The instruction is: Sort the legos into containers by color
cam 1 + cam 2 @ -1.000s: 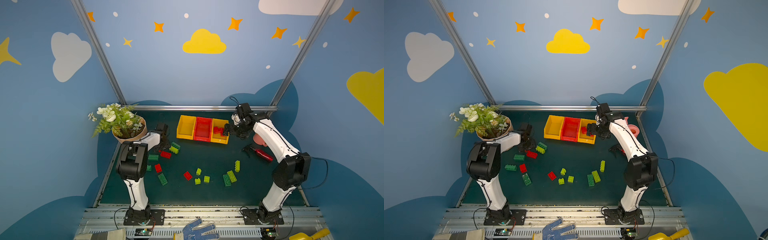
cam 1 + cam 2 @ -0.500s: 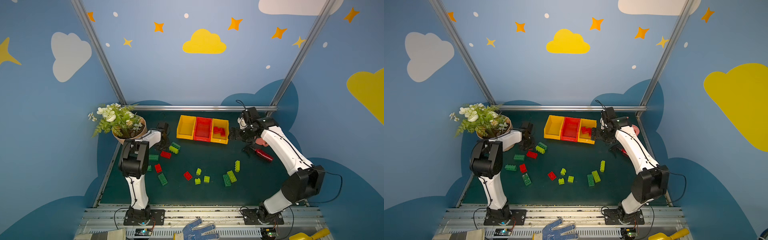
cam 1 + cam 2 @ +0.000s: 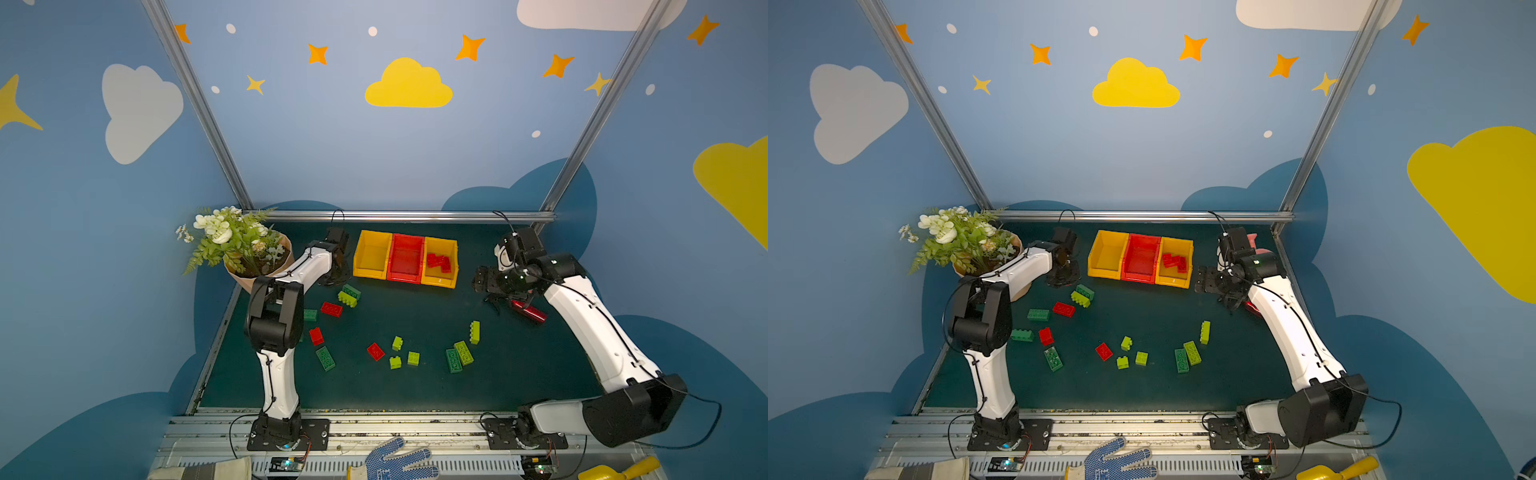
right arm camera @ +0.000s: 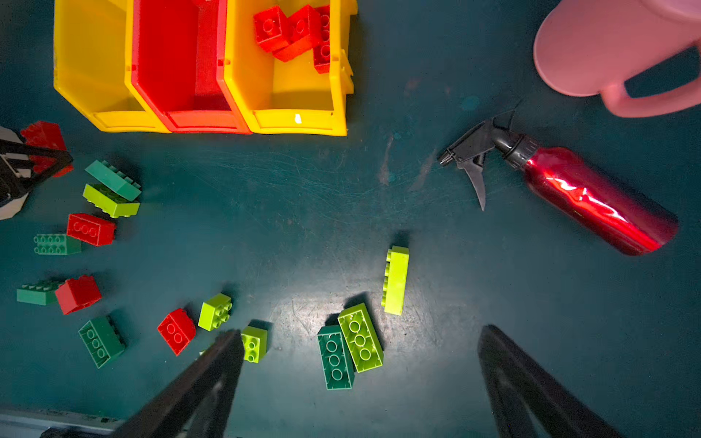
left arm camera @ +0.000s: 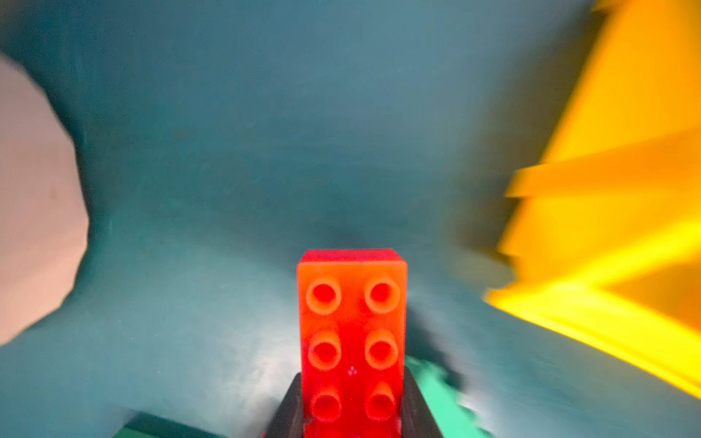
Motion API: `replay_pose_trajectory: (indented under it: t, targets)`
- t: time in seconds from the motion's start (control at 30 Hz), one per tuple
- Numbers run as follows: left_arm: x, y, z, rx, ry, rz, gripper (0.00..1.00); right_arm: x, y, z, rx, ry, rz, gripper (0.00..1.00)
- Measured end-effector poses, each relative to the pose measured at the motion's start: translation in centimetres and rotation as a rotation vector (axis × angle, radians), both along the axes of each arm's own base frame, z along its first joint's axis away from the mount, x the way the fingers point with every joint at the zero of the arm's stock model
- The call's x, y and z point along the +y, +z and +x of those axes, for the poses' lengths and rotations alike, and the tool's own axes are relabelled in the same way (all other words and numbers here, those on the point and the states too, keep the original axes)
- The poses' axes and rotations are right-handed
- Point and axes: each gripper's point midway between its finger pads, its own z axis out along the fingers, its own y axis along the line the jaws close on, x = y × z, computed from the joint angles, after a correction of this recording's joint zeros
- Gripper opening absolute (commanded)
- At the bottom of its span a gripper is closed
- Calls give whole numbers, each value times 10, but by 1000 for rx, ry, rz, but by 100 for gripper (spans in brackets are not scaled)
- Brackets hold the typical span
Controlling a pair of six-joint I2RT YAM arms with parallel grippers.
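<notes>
I should drop the long red lego, now held beside the containers, in the yellow bin point(image 3: 438, 274) with my left gripper, just in front of its red legos.
My left gripper point(image 5: 352, 383) is shut on a long red lego point(image 5: 352, 326), just left of the containers in both top views point(image 3: 334, 274). The containers stand in a row at the back: a yellow bin point(image 3: 372, 253), a red bin point(image 3: 405, 257), and a yellow bin point(image 3: 449, 278) holding several red legos point(image 3: 438, 262). My right gripper point(image 4: 360, 333) is open and empty, hovering right of the bins point(image 3: 484, 282). Loose legos lie on the mat: red point(image 3: 331, 309), lime point(image 3: 474, 332), dark green point(image 3: 453, 360).
A tan flowerpot with white flowers point(image 3: 249, 266) stands at the back left beside my left arm. A red spray bottle point(image 3: 528, 311) lies under my right arm, with a pink watering can point(image 4: 607, 49) behind it. A blue glove point(image 3: 395, 461) lies on the front rail.
My left gripper has shut on the red lego. My right arm has drawn back from over the right yellow bin towards the spray bottle, still open.
</notes>
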Motion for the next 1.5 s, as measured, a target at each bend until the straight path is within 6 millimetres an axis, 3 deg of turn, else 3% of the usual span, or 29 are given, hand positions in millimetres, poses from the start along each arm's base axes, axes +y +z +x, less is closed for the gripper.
replay_pose_trajectory:
  t: [0.2,0.37,0.53,0.67,0.87,1.03,1.1,1.2,1.23,1.5]
  targets:
    - [-76,49,31,-104,-146,-19,21,-9,0,-10,-4,-27,3,94]
    - [-158,78,47,-180,-285,-81,21,-17,1,-20,-13,-53,10,94]
    - [-232,88,55,-233,-392,-182,21,-25,8,-32,-33,-75,20,94]
    - [-273,75,57,-237,-435,-265,23,-32,15,-41,-51,-92,22,94]
    - [-304,40,58,-205,-439,-360,24,-42,16,-51,-37,-114,8,94]
    - [-321,38,66,-230,-425,-450,29,-50,18,-59,-35,-123,-7,94]
    - [-326,38,68,-235,-417,-477,42,-52,20,-63,-38,-129,-8,94]
    - [-335,39,70,-239,-419,-520,80,-56,21,-67,-43,-139,-7,94]
    - [-338,40,70,-243,-424,-535,84,-56,20,-68,-42,-142,-7,94]
    - [-354,46,63,-234,-454,-597,86,-58,11,-70,-18,-159,-3,95]
